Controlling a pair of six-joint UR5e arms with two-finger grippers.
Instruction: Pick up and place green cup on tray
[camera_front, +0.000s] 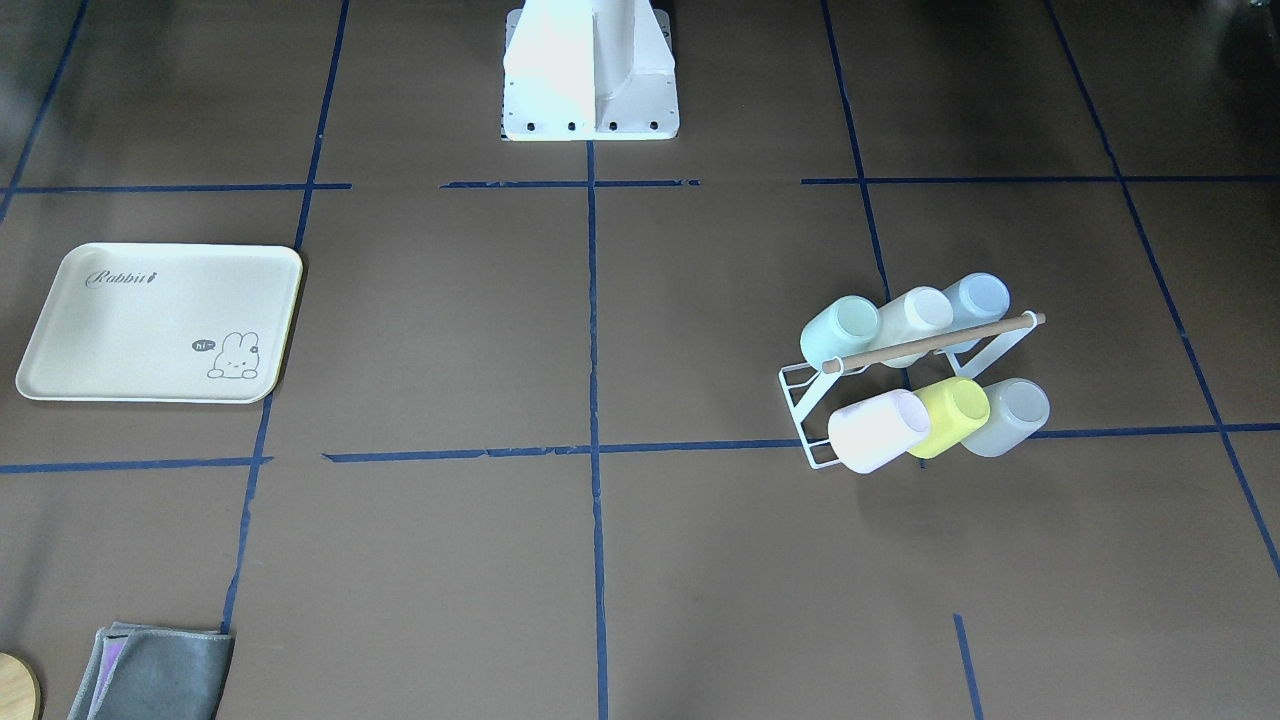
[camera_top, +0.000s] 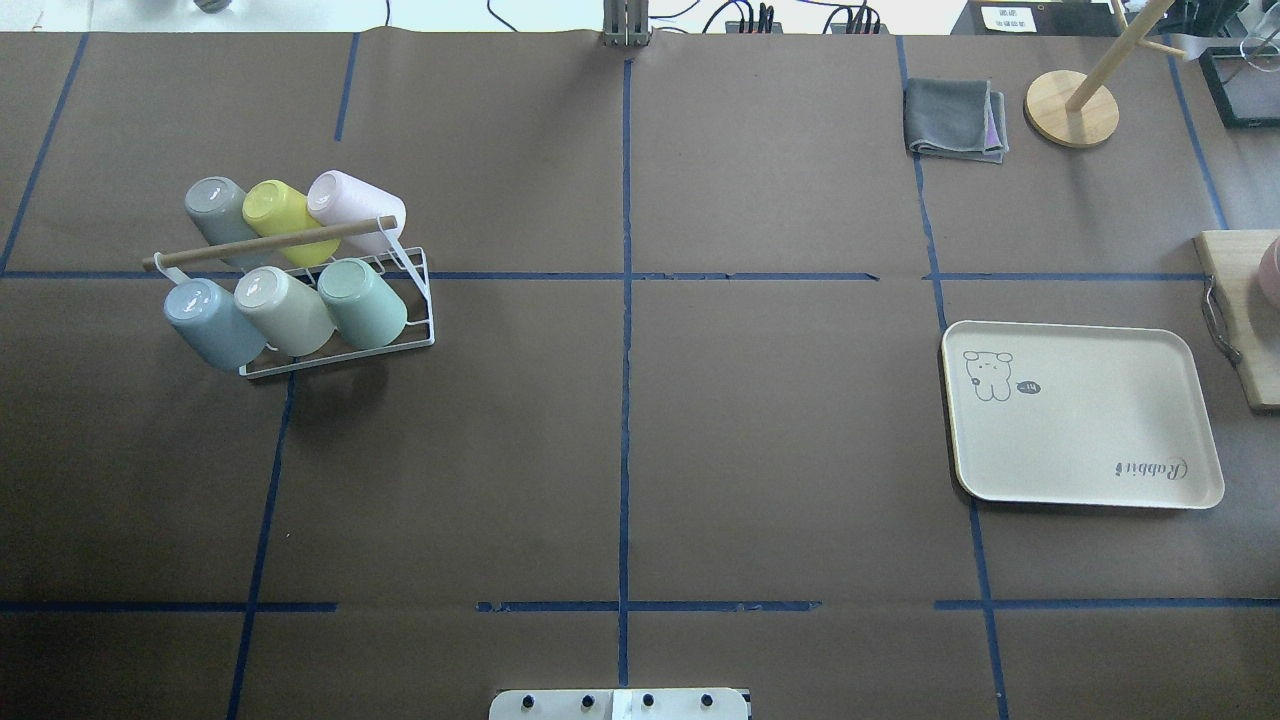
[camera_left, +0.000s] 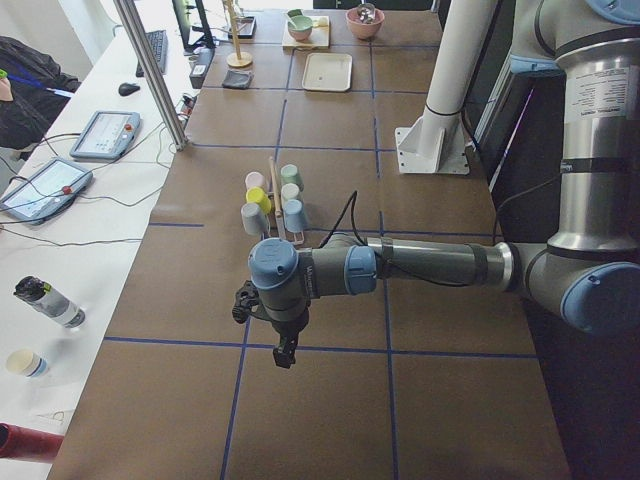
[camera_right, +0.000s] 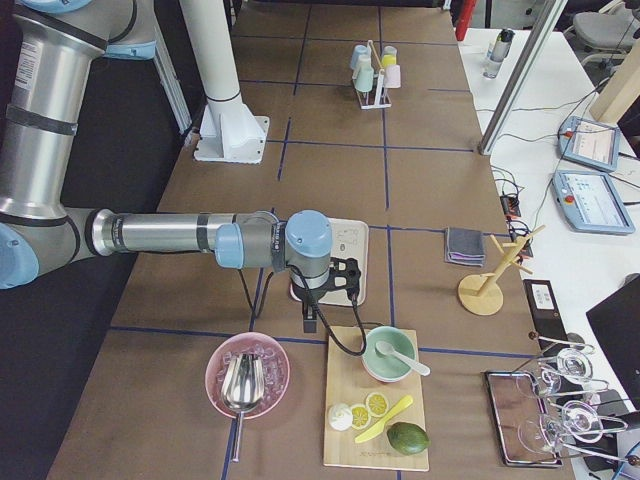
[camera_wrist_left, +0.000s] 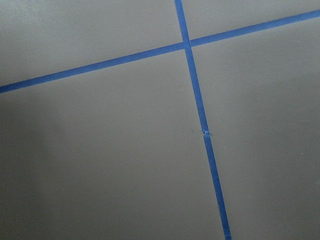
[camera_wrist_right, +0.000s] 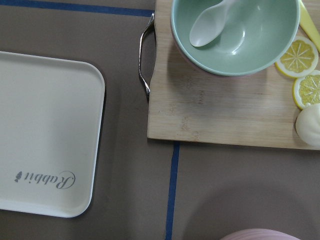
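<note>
The tray's short edge (camera_front: 50, 301) (camera_wrist_right: 96, 160) facing the cutting board, near the Rabbit lettering, is the next place my right gripper needs to go to and close on.
The green cup (camera_top: 362, 300) lies tilted on a white wire rack (camera_top: 340, 358), at the rack's end nearest the table's middle; it also shows in the front-facing view (camera_front: 840, 330). The tray (camera_top: 1090, 400) lies bare on the far side of the table, also seen in the front-facing view (camera_front: 130, 320) and the right wrist view (camera_wrist_right: 45, 125). My left gripper (camera_left: 285, 357) hangs above bare table short of the rack; I cannot tell if it is open. My right gripper (camera_right: 309, 322) hovers by the tray's edge near a cutting board; I cannot tell if it is open.
The rack also holds blue, cream, grey, yellow-green and pink cups. A wooden cutting board (camera_wrist_right: 210, 115) with a green bowl (camera_wrist_right: 235, 40), spoon and lemon slices lies beside the tray. A pink bowl (camera_right: 247, 375), a grey cloth (camera_top: 955, 118) and a wooden stand (camera_top: 1072, 108) are nearby.
</note>
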